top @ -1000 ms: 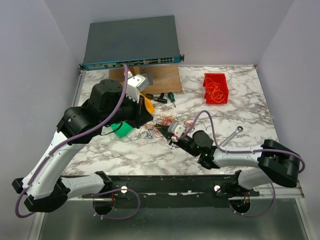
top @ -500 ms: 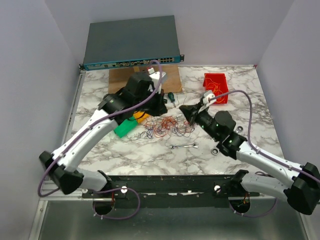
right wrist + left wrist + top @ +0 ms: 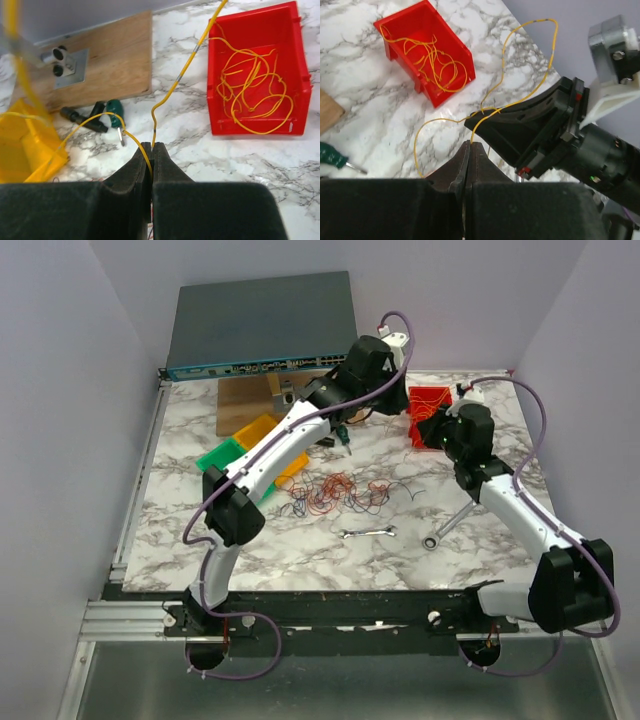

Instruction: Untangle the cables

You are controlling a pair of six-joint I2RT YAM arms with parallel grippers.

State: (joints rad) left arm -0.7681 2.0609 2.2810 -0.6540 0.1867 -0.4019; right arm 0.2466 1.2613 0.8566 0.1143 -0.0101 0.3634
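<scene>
My right gripper is going to the red bin. It will release the yellow cable, now held at the bin's front, inside the front of the red bin (image 3: 422, 443) (image 3: 255, 111), among the loose yellow cables.
A tangle of red, orange and dark cables (image 3: 335, 492) lies at the table's middle. My left gripper (image 3: 390, 405) reaches far back, beside the red bin (image 3: 432, 400). In the left wrist view it (image 3: 470, 145) is shut on a thin yellow cable (image 3: 502, 80) that loops up past the bin (image 3: 402, 22). My right gripper (image 3: 432, 432) is close by, at the bin's front. In the right wrist view it (image 3: 152, 146) is shut on the same kind of yellow cable (image 3: 175, 82). The red bin (image 3: 220, 127) holds several loose yellow cables (image 3: 252, 82).
A wrench (image 3: 368, 532) and a ratchet (image 3: 450, 523) lie near the front. Green (image 3: 218, 455) and yellow (image 3: 262, 430) bins stand at the left. A wooden board (image 3: 240, 400), screwdrivers (image 3: 340, 435) and a network switch (image 3: 265, 325) are at the back.
Both arms have swung from the cable tangle at the table's middle to the back right by the red bin, carrying a yellow cable between them.
</scene>
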